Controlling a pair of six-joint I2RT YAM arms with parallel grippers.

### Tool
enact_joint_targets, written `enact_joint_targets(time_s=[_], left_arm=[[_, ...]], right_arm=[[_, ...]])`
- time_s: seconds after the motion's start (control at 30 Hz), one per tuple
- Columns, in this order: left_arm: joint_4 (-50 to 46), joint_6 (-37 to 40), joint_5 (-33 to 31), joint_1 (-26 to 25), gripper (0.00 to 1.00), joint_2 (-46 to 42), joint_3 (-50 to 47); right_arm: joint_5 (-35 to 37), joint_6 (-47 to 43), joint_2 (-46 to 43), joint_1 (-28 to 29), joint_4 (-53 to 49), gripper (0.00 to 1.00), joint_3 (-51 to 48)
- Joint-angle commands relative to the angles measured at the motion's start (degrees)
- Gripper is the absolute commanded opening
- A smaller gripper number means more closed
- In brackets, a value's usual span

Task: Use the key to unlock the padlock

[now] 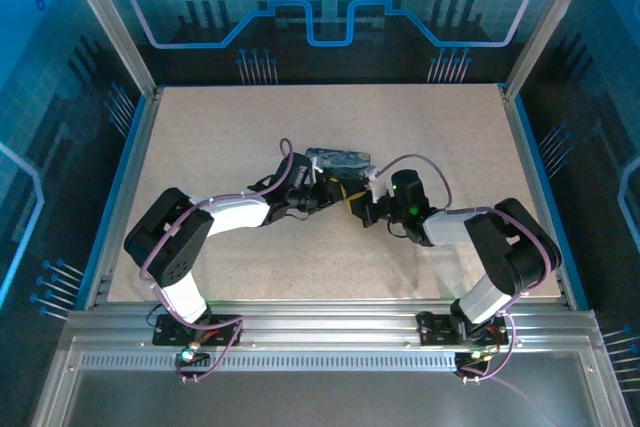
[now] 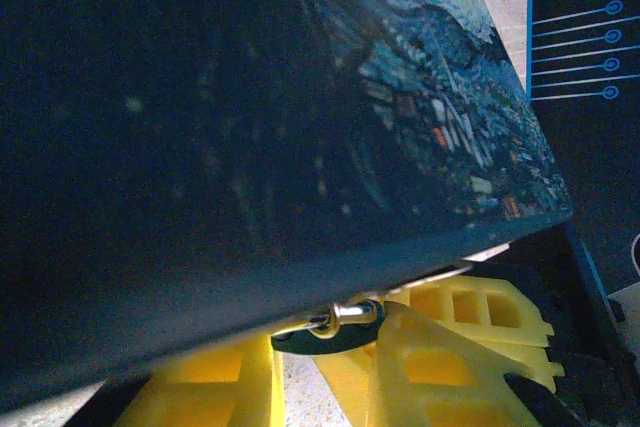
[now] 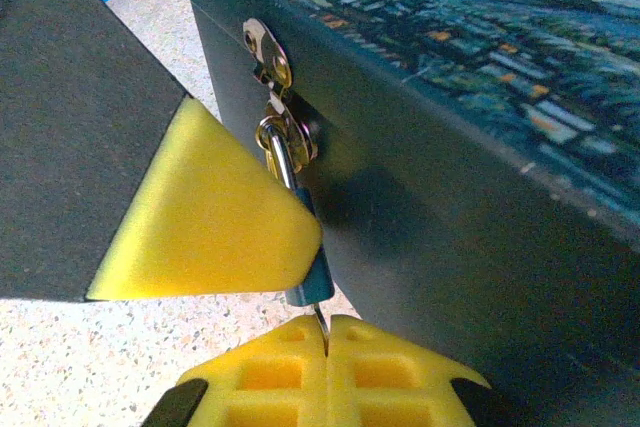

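Observation:
The tin tilts up while the robot's left gripper grips the padlock, so that gripper should open, the tin should be settled flat, and the gripper should then take hold again of the padlock's body [image 3: 317, 285].
The padlock [image 3: 317, 275], small with a bluish-dark body and a silvery shackle [image 3: 283, 159], hangs from the hasp on the side of the dark blue tin [image 3: 470, 147]. My left gripper [image 2: 322, 349] is shut on the padlock [image 2: 330, 339], and one of its yellow fingers [image 3: 215, 217] presses against the lock's side. Just below, my right gripper [image 3: 326, 335] is shut on the key [image 3: 322, 323], a thin dark blade pointing up into the bottom of the lock. From above, both grippers [image 1: 322, 192] [image 1: 365, 209] meet in front of the tin [image 1: 338, 159].
The tin with its swirly painted lid [image 2: 420, 67] lies mid-table, close above both wrists. Speckled beige tabletop [image 1: 250, 127] spreads around it, bordered by a blue rim and aluminium frame posts [image 1: 130, 147]. Purple cables [image 1: 420, 162] loop over the arms.

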Motion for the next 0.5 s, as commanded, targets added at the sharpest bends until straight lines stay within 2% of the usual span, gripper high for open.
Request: enact_joint_targets(time_s=[0.0, 0.47], left_arm=[[-1.0, 0.0, 3.5, -1.4, 0.23, 0.0, 0.2], [-0.1, 1.3, 1.9, -1.3, 0.3, 4.7, 0.2]], right_arm=[[-0.6, 0.7, 0.1, -0.2, 6.5, 0.01, 3.2], [2.1, 3.2, 5.8, 0.1, 9.6, 0.0, -0.7]])
